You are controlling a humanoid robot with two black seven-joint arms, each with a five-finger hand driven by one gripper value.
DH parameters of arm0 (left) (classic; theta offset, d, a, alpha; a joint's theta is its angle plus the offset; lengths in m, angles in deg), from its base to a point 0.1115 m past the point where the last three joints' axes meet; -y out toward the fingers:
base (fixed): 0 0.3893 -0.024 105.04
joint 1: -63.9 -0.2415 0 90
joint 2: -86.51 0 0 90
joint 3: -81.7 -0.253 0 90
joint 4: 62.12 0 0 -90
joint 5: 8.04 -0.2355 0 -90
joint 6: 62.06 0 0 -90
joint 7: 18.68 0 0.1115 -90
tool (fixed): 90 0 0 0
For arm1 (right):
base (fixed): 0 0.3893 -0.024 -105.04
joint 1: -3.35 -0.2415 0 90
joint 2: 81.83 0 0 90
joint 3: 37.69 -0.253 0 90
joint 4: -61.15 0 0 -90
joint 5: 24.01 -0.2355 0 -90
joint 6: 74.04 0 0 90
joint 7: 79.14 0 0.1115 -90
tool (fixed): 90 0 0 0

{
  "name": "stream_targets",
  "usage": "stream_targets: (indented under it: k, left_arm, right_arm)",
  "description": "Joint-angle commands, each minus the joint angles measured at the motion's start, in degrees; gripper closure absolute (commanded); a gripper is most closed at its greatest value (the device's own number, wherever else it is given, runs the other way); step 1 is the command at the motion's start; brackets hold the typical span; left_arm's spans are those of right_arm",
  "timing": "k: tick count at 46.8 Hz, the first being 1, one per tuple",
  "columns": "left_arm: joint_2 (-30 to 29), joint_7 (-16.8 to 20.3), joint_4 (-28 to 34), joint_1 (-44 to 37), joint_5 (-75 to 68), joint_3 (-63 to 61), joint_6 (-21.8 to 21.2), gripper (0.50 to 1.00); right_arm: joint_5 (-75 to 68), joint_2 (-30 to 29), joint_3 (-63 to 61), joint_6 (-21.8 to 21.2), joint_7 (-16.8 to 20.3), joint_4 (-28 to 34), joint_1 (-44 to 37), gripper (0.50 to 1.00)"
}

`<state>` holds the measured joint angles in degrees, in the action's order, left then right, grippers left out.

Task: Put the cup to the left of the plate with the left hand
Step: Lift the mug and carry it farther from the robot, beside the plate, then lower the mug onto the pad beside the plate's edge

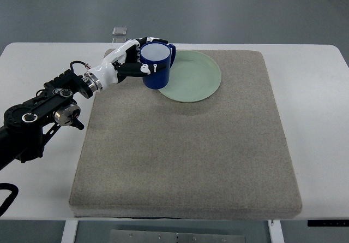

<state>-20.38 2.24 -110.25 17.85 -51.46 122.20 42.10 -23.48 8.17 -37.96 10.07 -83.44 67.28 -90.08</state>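
I should set the blue cup down with my left gripper on the grey mat (119, 83) under my wrist, close to the far corner of the mat.
A blue cup (157, 68) with a white inside stands upright at the left rim of the pale green plate (195, 78), overlapping its edge in this view. My left hand (137, 57) comes in from the left with its white and black fingers (150, 67) wrapped around the cup's left side. Whether the cup rests on the plate or is held just above it, I cannot tell. The cup's handle points to the far right. The right arm is out of sight.
A grey felt mat (185, 144) covers most of the white table (316, 117), and the plate lies at its far edge. A small grey object (119, 31) sits beyond the table's far edge. Mat surface shows left of the plate under my hand.
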Motion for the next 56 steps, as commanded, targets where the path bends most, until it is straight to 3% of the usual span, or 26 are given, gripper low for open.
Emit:
stream_targets:
  k: [1, 10, 24, 56]
  left_arm:
    - [-0.16, 1.32, 1.01, 0.17, -0.26, 0.1, -1.68, 1.0]
    - [-0.25, 3.43, 4.09, 0.17, -0.26, 0.1, -5.55, 1.0]
    - [-0.16, 7.21, 9.45, -0.44, -0.17, -0.25, -5.9, 1.0]
    - [0.54, 7.56, 12.79, -1.94, 0.53, -0.77, -6.61, 1.0]
  right_arm:
    - [0.0, 0.0, 0.0, 0.0, -0.01, 0.03, 0.0, 0.566]
    - [0.0, 0.0, 0.0, 0.0, -0.01, 0.03, 0.0, 0.566]
    - [0.0, 0.0, 0.0, 0.0, -0.01, 0.02, 0.0, 0.566]
    - [0.0, 0.0, 0.0, 0.0, 0.07, 0.03, 0.0, 0.566]
